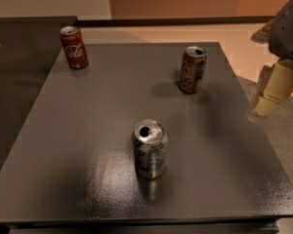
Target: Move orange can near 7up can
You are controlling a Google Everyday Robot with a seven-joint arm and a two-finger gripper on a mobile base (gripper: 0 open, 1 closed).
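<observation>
I should grip the upper half [193, 66] of the orange can, just under its silver top, to carry it toward the 7up can.
The orange can [193, 69] stands upright at the back right of the dark table [88, 130], with a brownish-orange body and a silver top. The 7up can [149, 149] stands upright near the front middle, silvery grey-green with an opened top. They are well apart. My gripper [276, 89], cream-coloured under a grey arm, hangs past the table's right edge, to the right of the orange can and not touching it. It holds nothing that I can see.
A red Coca-Cola can [73, 47] stands at the table's back left corner. A darker surface [14, 82] adjoins the table on the left. Pale floor [244, 52] lies beyond the back and right edges.
</observation>
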